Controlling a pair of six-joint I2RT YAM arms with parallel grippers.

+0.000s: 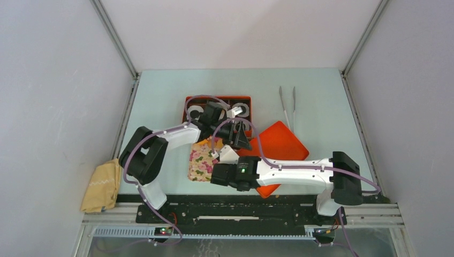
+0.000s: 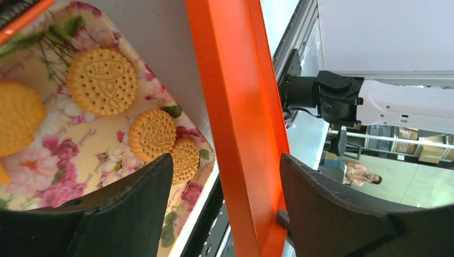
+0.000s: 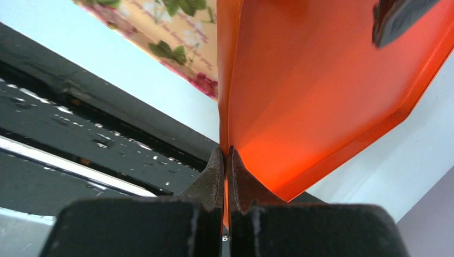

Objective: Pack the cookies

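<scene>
I will hold the lid with my left gripper, as my right gripper pinches only the lid's thin edge, while my right gripper opens and grips across the lid's side (image 2: 241, 214).
Several golden-orange cookies (image 2: 101, 80) lie on a floral tray (image 2: 32, 166), which also shows in the top view (image 1: 199, 163). Black cookies show in the orange box. An orange lid (image 1: 281, 144) is tilted up beside the tray. My right gripper (image 3: 225, 155) is shut on the lid's thin edge (image 3: 321, 69). My left gripper (image 2: 226, 158) is open with its jaws either side of the lid's rim (image 2: 241, 107), the tray and cookies just past its left finger. In the top view the left gripper (image 1: 239, 136) sits over the lid's far left corner.
An orange box (image 1: 217, 97) holding white paper cups stands behind the tray. Metal tongs (image 1: 287, 107) lie at the back right. A yellow cloth (image 1: 101, 184) lies off the table's left edge. A black rail (image 1: 241, 206) runs along the near edge.
</scene>
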